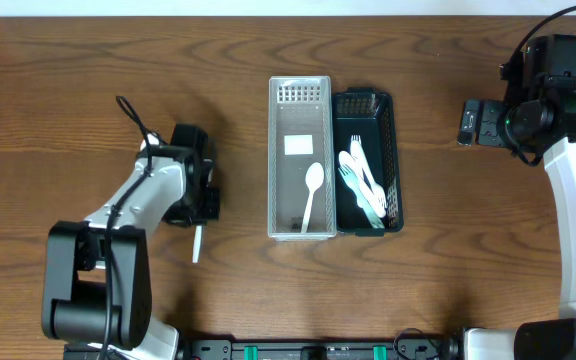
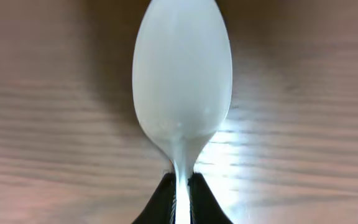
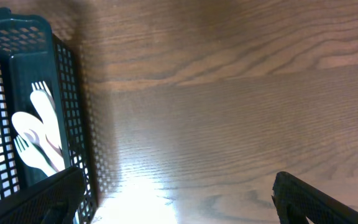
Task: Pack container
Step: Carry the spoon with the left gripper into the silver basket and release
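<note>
The white plastic spoon in my left gripper should be let go between the silver basket's outer long side (image 1: pixel 294 191) and the white spoon in that basket.
My left gripper (image 1: pixel 200 203) is shut on a white plastic spoon (image 1: pixel 197 245) left of the baskets, and the handle end sticks out toward the table front. In the left wrist view the fingers (image 2: pixel 180 186) pinch the neck of the spoon (image 2: pixel 182 74), with its bowl over the wood. A silver basket (image 1: pixel 278 160) holds one white spoon (image 1: pixel 310 195). A dark green basket (image 1: pixel 396 150) beside it holds white forks (image 1: pixel 361 180). My right gripper (image 1: pixel 471 122) is open and empty, right of the green basket (image 3: pixel 67 93); its fingers (image 3: pixel 179 193) span bare wood.
The two baskets stand side by side at the table's middle. The forks (image 3: pixel 36 137) show through the green basket's open top in the right wrist view. The wooden table (image 1: pixel 88 60) surrounds them.
</note>
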You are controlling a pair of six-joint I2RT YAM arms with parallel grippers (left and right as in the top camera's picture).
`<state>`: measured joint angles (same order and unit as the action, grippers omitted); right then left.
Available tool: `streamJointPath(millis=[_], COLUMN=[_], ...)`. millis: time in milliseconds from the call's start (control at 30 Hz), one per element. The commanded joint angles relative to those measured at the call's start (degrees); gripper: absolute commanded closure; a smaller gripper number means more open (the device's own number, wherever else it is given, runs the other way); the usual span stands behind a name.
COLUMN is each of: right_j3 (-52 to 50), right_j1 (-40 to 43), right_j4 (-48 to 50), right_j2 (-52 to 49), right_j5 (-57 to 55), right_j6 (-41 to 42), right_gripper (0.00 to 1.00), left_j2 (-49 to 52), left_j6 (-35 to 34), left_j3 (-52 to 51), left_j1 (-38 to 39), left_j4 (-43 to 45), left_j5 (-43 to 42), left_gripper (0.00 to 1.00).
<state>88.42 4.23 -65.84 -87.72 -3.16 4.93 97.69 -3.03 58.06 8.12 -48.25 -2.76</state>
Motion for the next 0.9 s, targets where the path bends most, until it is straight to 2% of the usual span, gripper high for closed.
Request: streamJointPath(millis=[0, 133, 267, 533, 700, 867], right_j3=[-0.15, -0.15, -0.15, -0.15, -0.15, -0.15], right_j1=[0.35, 0.35, 0.35, 0.35, 0.35, 0.35], right_j4=[-0.04, 0.04, 0.04, 0.00, -0.17, -0.22], right_j2=[-0.13, -0.13, -0.13, -0.13, -0.13, -0.13], right_j5=[0.20, 0.22, 0.20, 0.22, 0.22, 0.22], right_j6=[-0.72, -0.72, -0.72, -0.72, -0.72, -0.72], right_gripper=[0.01, 0.01, 0.01, 0.01, 0.01, 0.01], left_j2=[-5.73, -8.61, -8.66, -2.51, 6.91, 12.00], left_j6=[-1.81, -2.78, -6.19, -14.93, -15.28, -14.73], left_j3=[8.85, 19.93, 26.93, 26.93, 26.93, 26.93], left_j1=[3.15, 9.73, 17.70, 27.02, 29.18, 29.22], left_j4=[-4.35, -10.51, -9.94, -1.84, -0.61, -0.63], left_j5=[0.61, 0.63, 0.63, 0.61, 0.59, 0.61], left_gripper=[0.94, 0.94, 0.94, 0.94, 0.94, 0.93])
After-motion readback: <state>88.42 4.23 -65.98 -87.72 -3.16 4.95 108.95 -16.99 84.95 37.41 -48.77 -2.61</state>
